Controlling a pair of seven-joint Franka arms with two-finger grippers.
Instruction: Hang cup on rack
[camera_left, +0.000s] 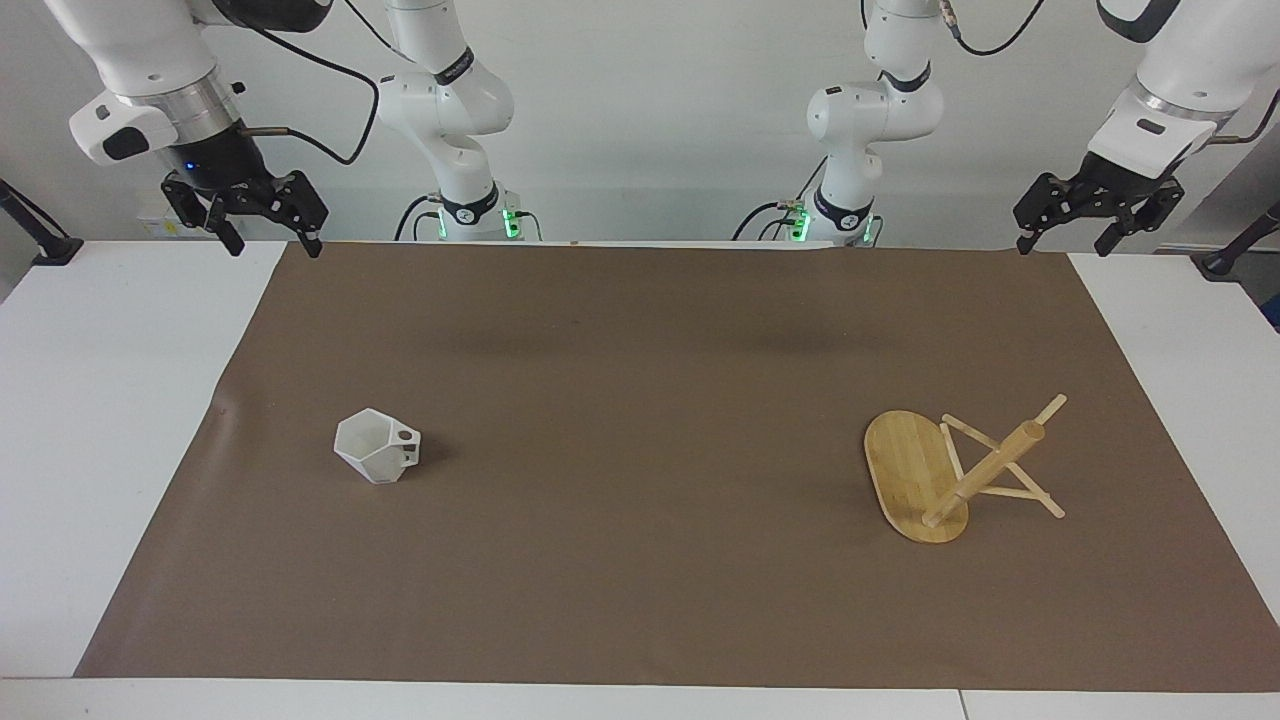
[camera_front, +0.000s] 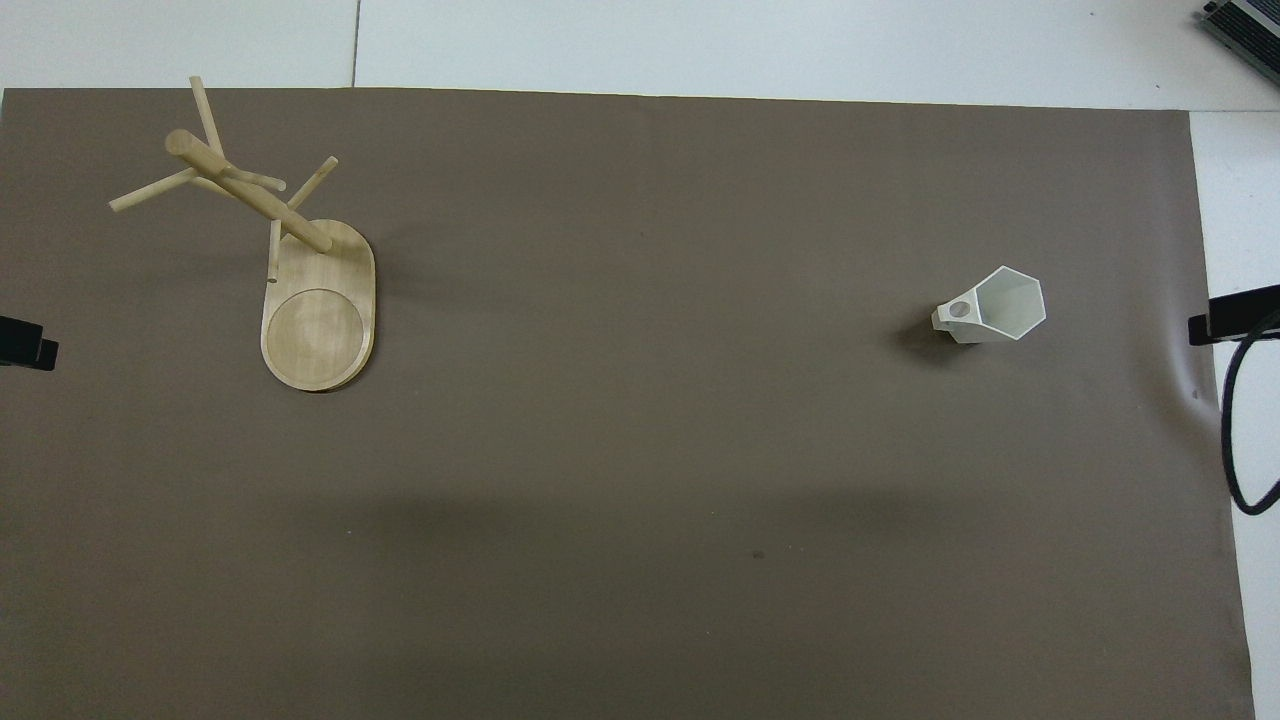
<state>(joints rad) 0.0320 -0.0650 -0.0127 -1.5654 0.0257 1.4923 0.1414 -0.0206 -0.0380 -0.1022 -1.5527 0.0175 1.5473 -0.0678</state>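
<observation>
I need to next move my right gripper to the white cup and close it on the cup's rim (camera_front: 1042, 300) opposite its pierced handle, so that handle stays free for hanging.
The cup (camera_left: 378, 446) is a small white faceted mug with a hexagonal rim. It stands upright on the brown mat toward the right arm's end, its pierced handle pointing toward the rack; it also shows in the overhead view (camera_front: 995, 305). The rack (camera_left: 915, 475) is a bamboo mug tree with an oval base, a thick post and thin pegs. It stands toward the left arm's end and also shows in the overhead view (camera_front: 320, 310). My right gripper (camera_left: 272, 242) is open and empty, raised over the mat's side edge, about midway from front to back. My left gripper (camera_left: 1068, 243) is open and empty over the other side edge. Both arms wait.
The brown mat (camera_left: 640, 400) covers most of the white table (camera_left: 90, 400). A black cable (camera_front: 1240, 450) hangs at the right arm's end. Black clamp arms (camera_left: 40, 235) stand at both table ends near the robots.
</observation>
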